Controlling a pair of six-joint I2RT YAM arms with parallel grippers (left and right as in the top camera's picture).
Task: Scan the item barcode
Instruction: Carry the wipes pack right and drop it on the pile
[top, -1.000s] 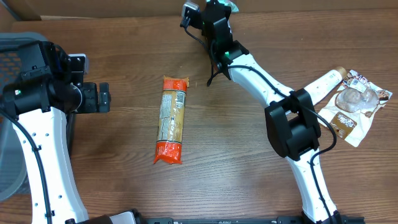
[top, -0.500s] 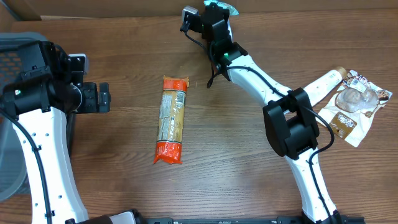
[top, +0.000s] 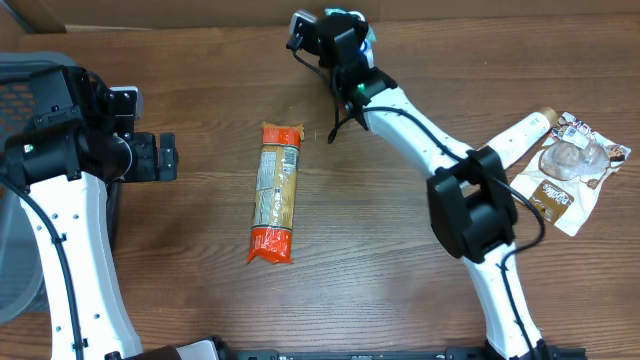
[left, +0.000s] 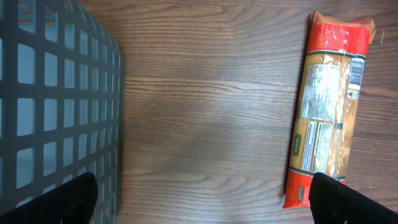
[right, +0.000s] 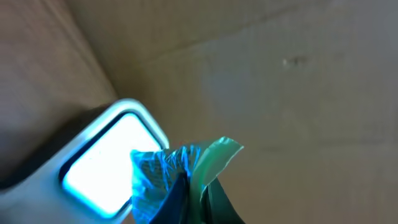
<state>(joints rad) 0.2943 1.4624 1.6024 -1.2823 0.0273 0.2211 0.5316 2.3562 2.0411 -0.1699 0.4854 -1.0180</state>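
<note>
Next, my right gripper puts the green and blue packet down between the white tube and the snack bag (top: 509, 192).
My right gripper (right: 200, 196) is shut on the edge of a thin green and blue plastic packet (right: 186, 165), the item. It holds the packet up right in front of the scanner's glowing white window (right: 102, 165), which lights the wrapper blue. No barcode shows on it. Overhead, the right gripper (top: 345, 25) is at the table's far edge. My left gripper (top: 168, 157) hangs open over bare wood beside the basket, its dark fingertips (left: 62, 199) wide apart with nothing between them.
An orange pasta packet (top: 275, 192) lies lengthwise mid-table, its label and barcode (left: 356, 71) facing up. A grey mesh basket (top: 20, 80) stands at the left edge. A snack bag and a white tube (top: 570, 170) lie at the right. A cardboard wall (top: 150, 12) runs along the back.
The right wrist has shifted slightly left at the far edge, still shut on the packet. The left arm and the pasta packet have not moved.
</note>
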